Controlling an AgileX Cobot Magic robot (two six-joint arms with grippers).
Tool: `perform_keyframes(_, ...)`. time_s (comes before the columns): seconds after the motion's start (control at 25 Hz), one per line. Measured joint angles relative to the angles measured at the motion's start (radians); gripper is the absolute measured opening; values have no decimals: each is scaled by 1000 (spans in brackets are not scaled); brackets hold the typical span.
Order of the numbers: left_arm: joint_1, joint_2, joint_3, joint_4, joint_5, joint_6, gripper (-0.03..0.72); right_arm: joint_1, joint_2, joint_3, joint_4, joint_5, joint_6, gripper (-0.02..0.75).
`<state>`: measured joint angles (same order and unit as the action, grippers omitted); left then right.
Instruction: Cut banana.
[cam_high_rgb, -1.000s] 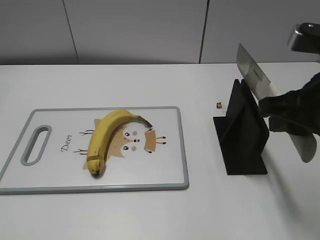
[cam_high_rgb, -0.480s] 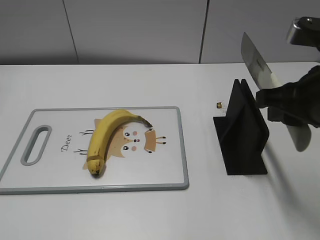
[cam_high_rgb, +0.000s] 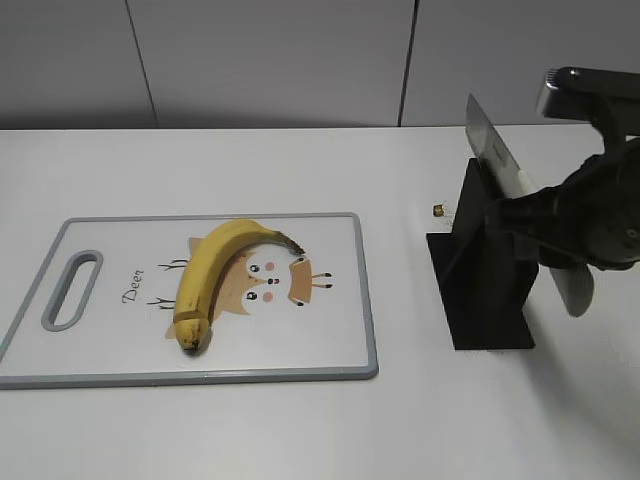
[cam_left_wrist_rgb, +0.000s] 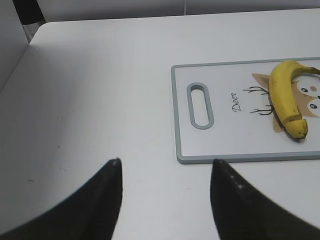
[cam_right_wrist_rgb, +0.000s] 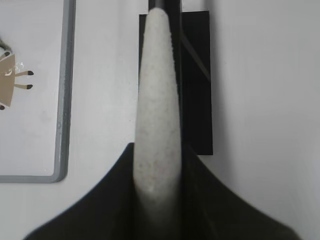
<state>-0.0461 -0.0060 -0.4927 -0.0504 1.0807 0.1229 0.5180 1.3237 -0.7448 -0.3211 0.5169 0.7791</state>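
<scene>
The knife will go down in the slot (cam_high_rgb: 508, 213) (cam_right_wrist_rgb: 170, 22) between the upright plates of the black knife holder, placed by my right gripper.
The yellow banana (cam_high_rgb: 205, 275) lies curved on the white cutting board (cam_high_rgb: 120, 340), its dark tip toward the front; it also shows in the left wrist view (cam_left_wrist_rgb: 282, 97). My right gripper (cam_high_rgb: 545, 225) is shut on the white handle (cam_right_wrist_rgb: 156, 100) of a knife, whose wide blade (cam_high_rgb: 495, 150) points up and to the left above the black knife holder (cam_high_rgb: 485, 290). My left gripper (cam_left_wrist_rgb: 165, 162) is open and empty over bare table, left of the board's handle slot (cam_left_wrist_rgb: 200, 106). The left gripper does not show in the exterior view.
The board (cam_left_wrist_rgb: 220, 135) has a grey rim and a deer drawing. A small brown bit (cam_high_rgb: 438, 210) lies on the table between the board and the holder. A grey wall stands behind the white table.
My right gripper has carried the knife a little to the left, over the black holder. The banana and the board have not moved.
</scene>
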Motion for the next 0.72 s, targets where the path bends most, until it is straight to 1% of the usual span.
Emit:
perform_keyframes(0.4, 0, 0, 0, 0, 0, 0, 551, 0, 67, 0, 0, -4, 1, 164)
perform_keyframes(0.6, 0, 0, 0, 1, 0, 0, 551, 0, 69, 0, -1, 42, 1, 164)
perform_keyframes(0.72, 0, 0, 0, 0, 0, 0, 551, 0, 69, 0, -1, 42, 0, 164)
